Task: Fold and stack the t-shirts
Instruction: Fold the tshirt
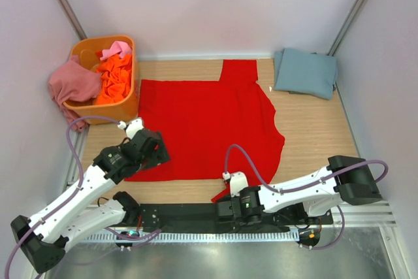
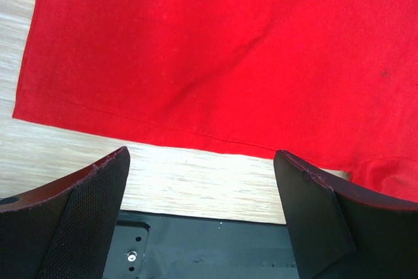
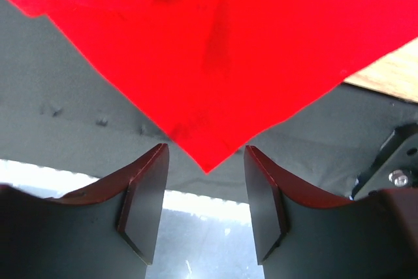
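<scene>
My left gripper is going to take hold of the red t-shirt at its near hem corner (image 1: 134, 179) (image 2: 52, 124), the one that is on the orange tub's side.
The bright red t-shirt (image 1: 209, 122) lies spread flat on the wooden table. A grey-blue t-shirt (image 1: 305, 72) lies folded at the back right. My left gripper (image 1: 157, 151) is open over the red shirt's near left corner. In the left wrist view the gripper (image 2: 201, 161) is empty, with the hem of the red shirt (image 2: 228, 50) just ahead of the fingers. My right gripper (image 1: 224, 202) is open at the shirt's near edge. In the right wrist view a pointed corner of the red cloth (image 3: 248, 37) hangs between the tips of the gripper (image 3: 206, 155), not pinched.
An orange plastic tub (image 1: 124, 106) at the back left holds an orange shirt (image 1: 114, 80) and a pink shirt (image 1: 116, 49). A dusty rose shirt (image 1: 68, 83) drapes over its left side. A black base plate (image 1: 196, 217) runs along the near table edge.
</scene>
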Robot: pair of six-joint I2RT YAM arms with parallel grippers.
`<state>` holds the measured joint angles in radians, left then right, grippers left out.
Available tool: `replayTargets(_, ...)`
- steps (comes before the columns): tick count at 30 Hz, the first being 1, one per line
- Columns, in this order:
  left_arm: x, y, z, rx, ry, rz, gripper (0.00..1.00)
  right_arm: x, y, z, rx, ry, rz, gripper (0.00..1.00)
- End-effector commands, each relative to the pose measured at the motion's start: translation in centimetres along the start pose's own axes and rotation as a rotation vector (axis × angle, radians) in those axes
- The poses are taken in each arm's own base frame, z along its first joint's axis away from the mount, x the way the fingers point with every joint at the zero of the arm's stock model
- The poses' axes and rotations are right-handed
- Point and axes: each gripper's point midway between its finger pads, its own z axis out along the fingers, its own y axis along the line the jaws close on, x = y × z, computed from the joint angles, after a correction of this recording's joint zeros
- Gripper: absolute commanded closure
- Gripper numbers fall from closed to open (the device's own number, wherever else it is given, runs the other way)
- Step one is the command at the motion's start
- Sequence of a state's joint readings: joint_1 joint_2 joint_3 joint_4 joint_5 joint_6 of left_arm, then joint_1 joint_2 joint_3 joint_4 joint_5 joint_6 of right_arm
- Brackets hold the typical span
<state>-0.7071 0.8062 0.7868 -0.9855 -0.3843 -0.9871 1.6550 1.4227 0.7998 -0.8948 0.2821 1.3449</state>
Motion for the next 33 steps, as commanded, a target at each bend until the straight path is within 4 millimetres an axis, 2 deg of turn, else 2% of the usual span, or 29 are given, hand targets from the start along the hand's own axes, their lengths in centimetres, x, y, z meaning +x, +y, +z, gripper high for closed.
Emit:
replayTargets(1,-0.1,0.2,0.2,-0.01,-0.008,-0.008,0.09,-0.4,0.0,1.1,0.005,-0.026,0.01,0.46)
replayTargets(4,-0.3,0.4,0.2,-0.019,-0.019,-0.011,0.09,0.1,0.3,2.0,-0.015,-0.012,0.006,0.54)
replayTargets(5,-0.3,0.5,0.2,-0.026,-0.019,-0.01,0.09,0.4,0.1,2.2,-0.012,-0.003,0.001,0.61)
replayTargets(7,-0.4,0.5,0.2,-0.031,-0.02,-0.013,0.09,0.6,-0.1,2.4,-0.012,0.003,0.001,0.67)
replayTargets(8,-0.3,0.6,0.2,-0.035,-0.018,-0.011,0.08,0.6,-0.3,2.5,-0.006,0.001,-0.001,0.78)
replayTargets(10,-0.3,0.7,0.2,-0.041,-0.022,-0.016,0.09,0.6,-0.9,2.3,0.007,-0.004,0.005,0.89)
replayTargets(11,-0.3,0.8,0.3,-0.045,-0.02,-0.017,0.09,0.5,-1.1,2.0,-0.002,-0.007,0.011,0.99)
replayTargets(14,-0.4,0.8,0.2,-0.05,-0.024,-0.025,0.09,0.2,-2.1,1.1,-0.003,-0.018,0.033,0.99)
replayTargets(15,-0.4,0.9,0.2,-0.053,-0.022,-0.025,0.09,0.1,-3.3,1.0,0.03,-0.029,0.032,0.99)
replayTargets(17,-0.3,1.0,0.2,-0.061,-0.017,-0.029,0.09,-0.3,-4.4,0.2,0.051,-0.049,0.073,0.99)
replayTargets(18,-0.2,1.1,0.2,-0.065,-0.014,-0.039,0.09,-0.5,-6.2,-0.8,0.1,-0.059,0.081,0.99)
replayTargets(20,0.3,1.4,0.1,-0.074,0.006,-0.048,0.1,-1.6,-7.4,-2.3,0.141,-0.11,0.129,0.99)
replayTargets(21,0.6,1.4,0.1,-0.076,0.015,-0.065,0.1,-1.7,-9.6,-3.4,0.207,-0.116,0.125,0.99)
replayTargets(24,1.2,2.1,0.1,-0.099,0.03,-0.099,0.11,-2.0,-11.4,-5.4,0.257,-0.136,0.14,0.99)
replayTargets(28,1.7,2.9,0.6,-0.164,0.043,-0.129,0.1,-2.1,-11.3,-6.4,0.211,-0.146,0.195,0.99)
replayTargets(31,3.3,3.1,1.7,-0.193,0.096,-0.143,0.09,-4.2,-10.3,-7.8,0.15,-0.236,0.25,0.99)
replayTargets(33,4.3,3.8,2.5,-0.227,0.115,-0.171,0.09,-6.8,-9.0,-9.5,0.055,-0.338,0.303,0.99)
